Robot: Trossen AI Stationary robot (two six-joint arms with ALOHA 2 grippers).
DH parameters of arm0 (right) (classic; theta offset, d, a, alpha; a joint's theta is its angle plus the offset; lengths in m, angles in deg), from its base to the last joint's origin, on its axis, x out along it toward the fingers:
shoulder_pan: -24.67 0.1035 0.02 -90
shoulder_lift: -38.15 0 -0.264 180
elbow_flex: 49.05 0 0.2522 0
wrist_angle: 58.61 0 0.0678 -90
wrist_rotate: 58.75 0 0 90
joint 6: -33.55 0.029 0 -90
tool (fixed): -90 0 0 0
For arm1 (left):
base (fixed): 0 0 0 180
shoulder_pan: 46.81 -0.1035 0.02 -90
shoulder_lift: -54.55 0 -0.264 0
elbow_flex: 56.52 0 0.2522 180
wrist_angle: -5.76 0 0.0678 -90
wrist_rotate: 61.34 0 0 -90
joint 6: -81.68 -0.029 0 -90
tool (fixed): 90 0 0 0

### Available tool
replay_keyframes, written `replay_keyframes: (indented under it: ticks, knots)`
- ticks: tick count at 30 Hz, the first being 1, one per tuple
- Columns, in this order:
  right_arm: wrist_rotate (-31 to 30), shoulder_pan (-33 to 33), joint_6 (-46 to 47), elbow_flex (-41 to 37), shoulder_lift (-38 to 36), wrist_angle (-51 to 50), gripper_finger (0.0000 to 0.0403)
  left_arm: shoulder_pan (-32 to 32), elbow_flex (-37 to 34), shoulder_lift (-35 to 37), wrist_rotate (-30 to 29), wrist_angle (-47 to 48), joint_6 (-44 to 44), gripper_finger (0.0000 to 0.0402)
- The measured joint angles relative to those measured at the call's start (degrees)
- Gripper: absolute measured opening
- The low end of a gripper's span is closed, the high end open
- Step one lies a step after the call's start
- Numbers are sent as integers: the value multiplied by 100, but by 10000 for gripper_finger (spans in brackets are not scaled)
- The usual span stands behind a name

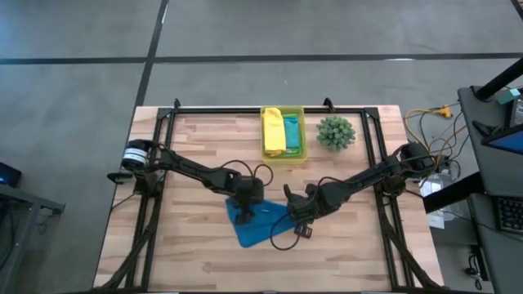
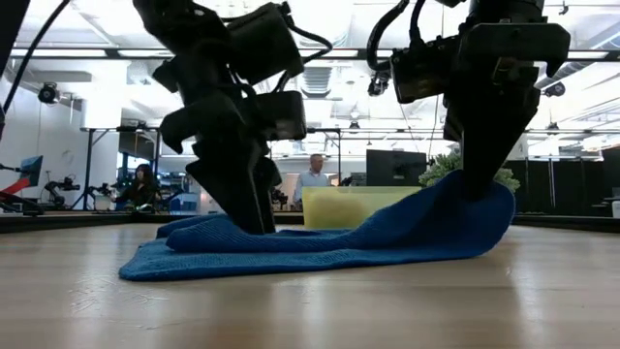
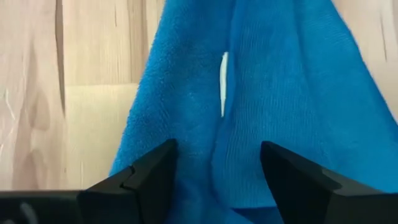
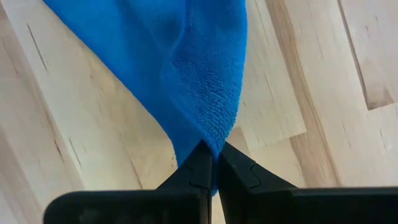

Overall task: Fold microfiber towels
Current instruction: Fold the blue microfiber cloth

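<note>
Next, my left gripper pinches the towel's raised fold (image 3: 219, 149) before both grippers lift the towel, because the royal blue towel hangs loose from my right gripper and lies bunched up.
The royal blue towel (image 1: 255, 222) lies bunched on the table's middle, and its right end (image 2: 465, 218) is raised. My left gripper (image 1: 245, 208) is open over the towel's left part, with a raised fold (image 3: 214, 143) between its fingers. My right gripper (image 1: 296, 214) is shut on the towel's right end. A yellow towel (image 1: 273, 131) and a teal one (image 1: 292, 131) lie in the bin (image 1: 283, 155) at the back. The lime green towel does not show. My left gripper's open fingers (image 2: 254, 208) point down from above and reach the towel's left part, one on either side of a fold (image 3: 214, 143). The fingertips show above the cloth. That part of the towel lies on the table. My right gripper pinches the towel's corner (image 4: 208, 140) between its two shut fingers, coming from above. That end is lifted off the table (image 2: 475, 208). The cloth slopes down, slack, to the part lying on the table (image 2: 291, 254).
A translucent yellow-green bin (image 1: 283, 155) stands at the back middle, with a small spiky green plant (image 1: 335, 132) to its right. A black frame (image 1: 270, 109) runs around the table. Bare wood lies near the front edge (image 1: 261, 269). People show in the room behind (image 2: 312, 174).
</note>
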Motion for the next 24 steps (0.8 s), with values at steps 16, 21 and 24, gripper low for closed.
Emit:
replay_keyframes:
  ticks: [16, 21, 24]
  knots:
    - [-7, 1, 2, -82, 0, 7, 8, 68, 28, 177, -9, 544, -295, 19]
    - [-4, 0, 1, -85, 0, 9, 9, 105, 58, 214, 12, 540, -296, 7]
    - [-4, 0, 2, -85, 0, 9, 9, 152, 87, 295, -248, 522, -312, 6]
